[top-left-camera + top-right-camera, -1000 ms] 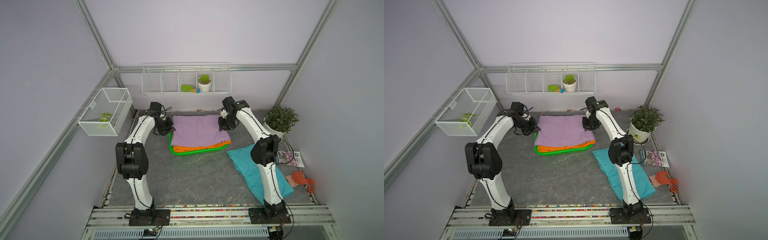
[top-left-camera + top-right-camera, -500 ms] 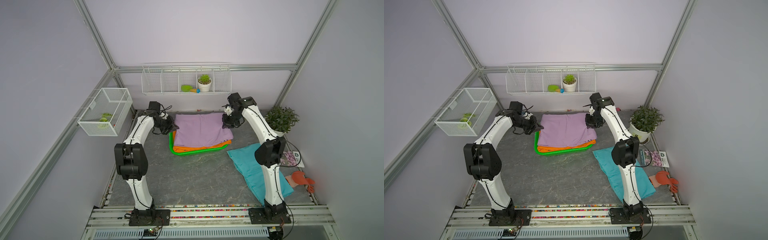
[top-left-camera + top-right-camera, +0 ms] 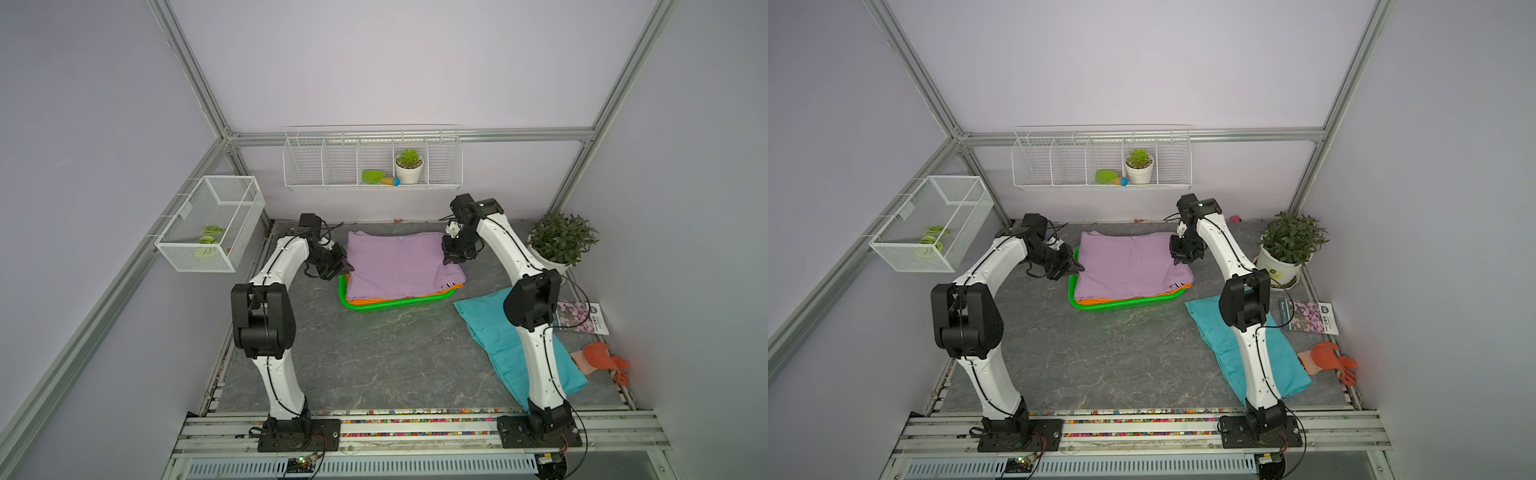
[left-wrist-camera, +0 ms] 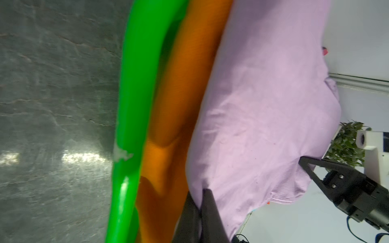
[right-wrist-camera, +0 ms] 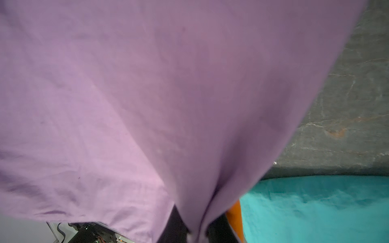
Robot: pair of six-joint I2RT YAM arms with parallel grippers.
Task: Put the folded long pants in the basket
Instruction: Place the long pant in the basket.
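My right gripper needs to release the lilac folded pants on the orange folded pants in the green basket (image 3: 400,266).
The lilac folded pants (image 3: 399,266) (image 3: 1129,264) lie spread over the orange folded pants (image 3: 374,300), which sit in the green basket (image 3: 395,306) (image 3: 1125,306). My left gripper (image 3: 343,268) (image 4: 201,202) is shut on the lilac cloth's left edge, beside the basket rim (image 4: 136,84). My right gripper (image 3: 451,259) (image 5: 197,227) is shut on the lilac cloth's right edge (image 5: 147,94), which drapes over its fingers. Teal folded pants (image 3: 490,332) (image 5: 315,206) lie flat on the table to the right of the basket, partly behind my right arm.
A potted plant (image 3: 561,245) stands at the back right. A seed packet (image 3: 582,318) and an orange glove (image 3: 602,359) lie along the right edge. White wire baskets hang on the back wall (image 3: 372,162) and the left wall (image 3: 212,224).
Both grippers keep their hold on the lilac pants and have shifted a little toward the front, lower over the basket. The right arm swung right and came partly back.
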